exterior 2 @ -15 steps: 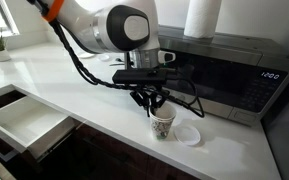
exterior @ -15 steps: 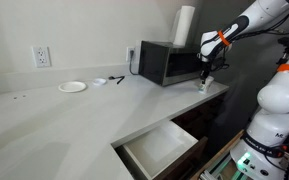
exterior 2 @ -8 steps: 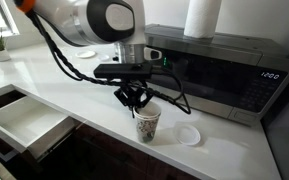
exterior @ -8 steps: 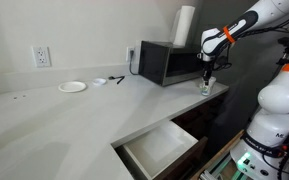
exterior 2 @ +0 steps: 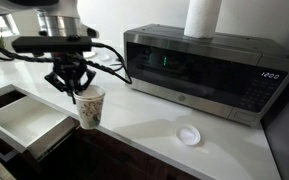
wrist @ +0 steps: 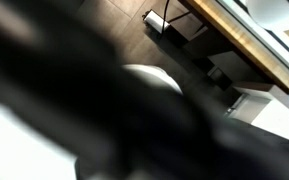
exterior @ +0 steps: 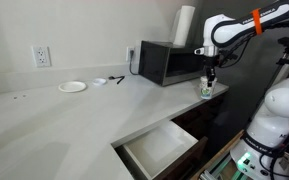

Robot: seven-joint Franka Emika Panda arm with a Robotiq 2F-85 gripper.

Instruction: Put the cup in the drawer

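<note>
Next, my gripper releases the white cup near the middle of the open drawer's pale bottom (exterior: 168, 152), a little toward the drawer's front panel. The cup is now above the counter's front edge.
The small white cup (exterior 2: 91, 110) with greenish markings hangs in my gripper (exterior 2: 80, 92), which is shut on its rim. It is held off the white counter, above the counter's front edge and just beside the open drawer (exterior 2: 19, 120). In the exterior view from farther off, the gripper (exterior: 208, 79) holds the cup (exterior: 206, 89) near the microwave's end, and the drawer (exterior: 162, 146) stands pulled out below the counter, pale inside. The wrist view is dark and blurred; a pale rounded shape (wrist: 156, 76), probably the cup, shows, with floor tiles and a wooden edge beyond.
A dark microwave (exterior 2: 204, 70) stands on the counter with a paper towel roll (exterior 2: 203, 15) on top. A small white lid (exterior 2: 188, 135) lies in front of it. A flat white plate (exterior: 72, 87) and a wall outlet (exterior: 42, 56) are farther along.
The gripper has lifted the cup from the counter in front of the microwave and carried it along the counter edge toward the open drawer. The white lid stayed put.
</note>
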